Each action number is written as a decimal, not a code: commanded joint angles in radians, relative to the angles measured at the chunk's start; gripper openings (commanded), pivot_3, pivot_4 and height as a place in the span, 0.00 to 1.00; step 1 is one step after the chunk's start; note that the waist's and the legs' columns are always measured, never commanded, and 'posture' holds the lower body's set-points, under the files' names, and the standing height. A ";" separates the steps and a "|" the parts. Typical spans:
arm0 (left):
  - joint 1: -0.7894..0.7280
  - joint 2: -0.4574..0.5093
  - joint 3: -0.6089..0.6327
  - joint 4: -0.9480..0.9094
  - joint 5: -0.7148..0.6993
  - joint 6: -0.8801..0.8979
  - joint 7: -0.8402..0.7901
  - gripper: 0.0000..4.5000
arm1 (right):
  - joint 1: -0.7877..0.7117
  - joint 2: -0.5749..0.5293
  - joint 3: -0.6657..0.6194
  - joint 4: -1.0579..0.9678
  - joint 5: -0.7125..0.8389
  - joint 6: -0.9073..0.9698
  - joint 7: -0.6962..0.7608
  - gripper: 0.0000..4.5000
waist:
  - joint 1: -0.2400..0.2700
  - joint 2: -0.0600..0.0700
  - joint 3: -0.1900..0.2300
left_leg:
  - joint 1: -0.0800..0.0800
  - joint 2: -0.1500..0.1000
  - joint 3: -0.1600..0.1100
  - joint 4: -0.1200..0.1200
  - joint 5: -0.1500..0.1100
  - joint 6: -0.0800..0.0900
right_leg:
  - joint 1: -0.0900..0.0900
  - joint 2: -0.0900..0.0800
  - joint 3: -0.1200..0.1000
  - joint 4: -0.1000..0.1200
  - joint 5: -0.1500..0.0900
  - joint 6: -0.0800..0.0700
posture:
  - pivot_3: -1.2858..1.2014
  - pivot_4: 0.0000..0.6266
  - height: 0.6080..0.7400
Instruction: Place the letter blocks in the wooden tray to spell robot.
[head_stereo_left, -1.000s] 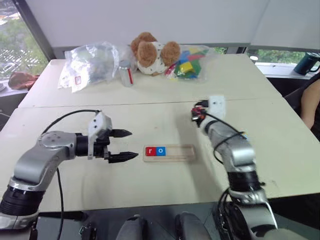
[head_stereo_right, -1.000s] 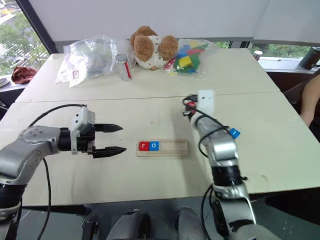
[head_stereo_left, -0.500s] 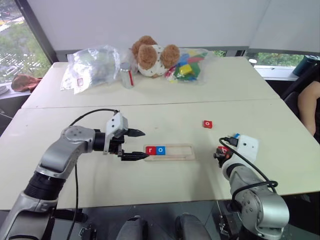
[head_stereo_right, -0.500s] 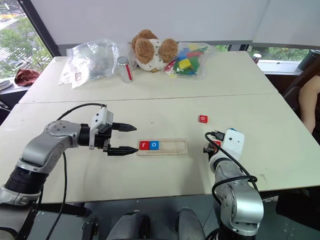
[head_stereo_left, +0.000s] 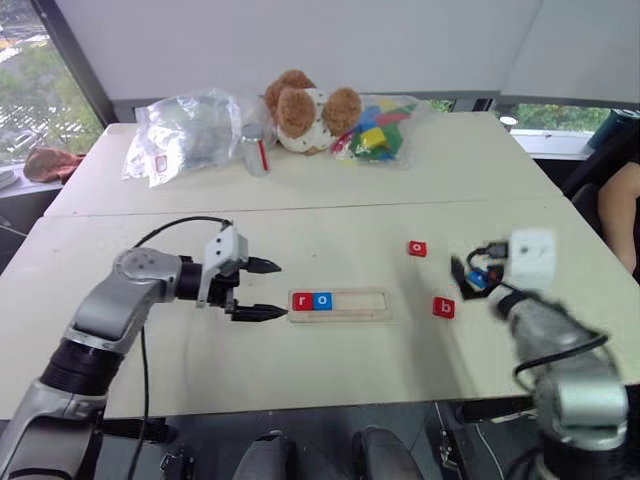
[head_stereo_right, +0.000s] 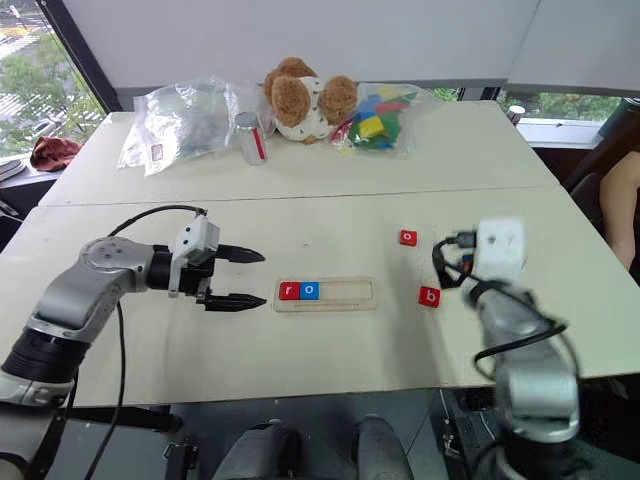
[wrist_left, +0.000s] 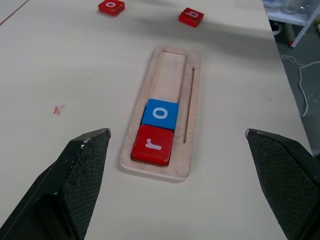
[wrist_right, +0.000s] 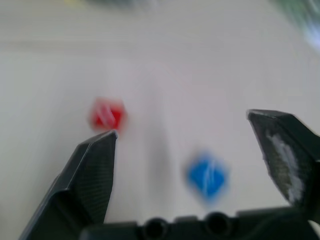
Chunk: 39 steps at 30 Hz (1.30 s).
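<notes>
My right gripper needs to move across from over the blue block and take the red b block (head_stereo_left: 444, 307) first, because the tray's blue o needs b beside it.
The wooden tray (head_stereo_left: 350, 305) lies mid-table with a red r block (head_stereo_left: 302, 301) and a blue o block (head_stereo_left: 322, 300) at its left end; the rest of the slot is bare. A red o block (head_stereo_left: 417, 248) and a red b block (head_stereo_left: 444, 307) lie loose on the table to the tray's right. My left gripper (head_stereo_left: 279, 289) hovers open just left of the tray, pointing at it. To the right of the b block, my right gripper (wrist_right: 182, 125) is open, with a blue block (wrist_right: 207, 176) and a blurred red one (wrist_right: 106, 115) on the table ahead of it.
Along the far table stand a teddy bear (head_stereo_left: 305, 105), a clear bag of coloured toy blocks (head_stereo_left: 375, 130), another clear bag (head_stereo_left: 180, 140) and a can (head_stereo_left: 255, 150). A person's arm (head_stereo_left: 622, 205) shows at the right edge.
My right gripper opened and let go of the red b block, which now lies right of the tray. That arm pulled up and away to the right. The left gripper has barely moved.
</notes>
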 joint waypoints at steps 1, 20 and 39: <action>-0.011 0.021 0.022 -0.054 -0.013 -0.019 -0.032 1.00 | 0.028 -0.104 -0.036 0.177 0.153 -0.242 0.349 0.99 | 0.001 -0.001 0.000 | 0.000 0.002 -0.001 0.000 0.000 0.001 | 0.002 0.003 0.000 -0.001 0.000 0.000 | 0.52 0.24 1.00; 0.173 0.111 0.107 -0.159 -0.013 0.030 0.028 1.00 | 0.038 -0.365 0.094 0.725 0.170 -0.707 0.919 0.99 | 0.006 -0.001 0.001 | 0.002 0.002 0.001 0.001 -0.002 0.003 | 0.003 -0.002 0.002 -0.002 0.000 0.000 | 0.52 0.24 1.00; 0.156 0.130 0.093 -0.100 0.026 -0.013 0.027 1.00 | -0.278 -0.292 0.294 0.701 0.175 -0.633 1.044 0.26 | -0.010 0.001 0.001 | 0.001 0.001 0.002 0.000 -0.001 0.001 | 0.000 -0.004 0.003 0.000 0.000 0.000 | 0.52 0.24 1.00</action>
